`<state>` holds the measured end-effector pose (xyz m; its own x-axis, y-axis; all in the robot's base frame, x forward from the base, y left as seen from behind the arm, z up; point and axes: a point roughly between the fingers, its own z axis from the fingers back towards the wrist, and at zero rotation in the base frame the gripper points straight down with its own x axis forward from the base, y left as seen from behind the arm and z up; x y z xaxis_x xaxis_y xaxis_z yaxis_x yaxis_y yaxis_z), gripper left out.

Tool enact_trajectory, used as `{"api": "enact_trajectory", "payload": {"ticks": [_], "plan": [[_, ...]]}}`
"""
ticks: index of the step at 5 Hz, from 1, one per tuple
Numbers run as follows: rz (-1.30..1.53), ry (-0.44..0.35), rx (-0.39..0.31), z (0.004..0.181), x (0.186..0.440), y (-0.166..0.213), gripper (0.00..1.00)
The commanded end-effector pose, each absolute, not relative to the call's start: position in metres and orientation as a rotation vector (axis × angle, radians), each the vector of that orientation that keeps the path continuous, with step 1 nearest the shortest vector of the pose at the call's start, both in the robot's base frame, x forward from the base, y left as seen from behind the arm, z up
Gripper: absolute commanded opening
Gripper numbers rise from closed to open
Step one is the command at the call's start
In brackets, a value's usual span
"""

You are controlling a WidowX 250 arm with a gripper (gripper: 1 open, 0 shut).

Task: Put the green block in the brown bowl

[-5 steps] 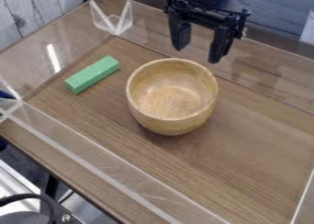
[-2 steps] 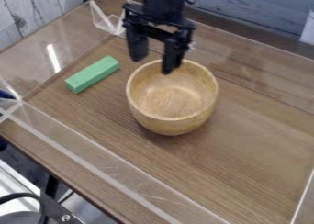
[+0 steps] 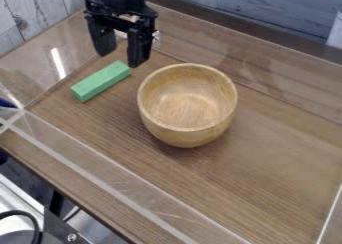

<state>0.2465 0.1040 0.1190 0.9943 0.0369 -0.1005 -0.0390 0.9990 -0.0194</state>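
Observation:
Next, my gripper goes to the middle of the green block (image 3: 100,81), between its near and far ends, and closes there.
The green block (image 3: 100,82) lies flat on the wooden table, left of the brown bowl (image 3: 187,104). The bowl is upright and holds nothing. My gripper (image 3: 119,48) hangs just above and behind the block's far end, pointing straight down. Its two black fingers (image 3: 139,50) stand wide apart with nothing between them. The gripper is open and is not touching the block.
A clear acrylic wall (image 3: 80,163) edges the table along the front and left. A small clear bracket behind the gripper is mostly hidden by the arm. The wood surface (image 3: 254,158) stretches right of the bowl.
The gripper has swept left from behind the bowl's right side to above the green block's far end. It stayed open. Block and bowl have not moved.

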Motion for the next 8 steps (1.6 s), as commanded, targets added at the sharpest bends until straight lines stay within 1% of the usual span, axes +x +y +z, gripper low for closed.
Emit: {"api": "enact_trajectory", "payload": {"ticks": [1, 4, 6, 8], "plan": [[0.040, 0.046, 0.011, 0.129, 0.254, 0.119, 1.00], [0.046, 0.041, 0.038, 0.104, 0.254, 0.160, 1.00], [0.046, 0.048, 0.045, 0.082, 0.256, 0.179, 1.00], [0.047, 0.067, 0.036, 0.060, 0.256, 0.191, 1.00]]}}
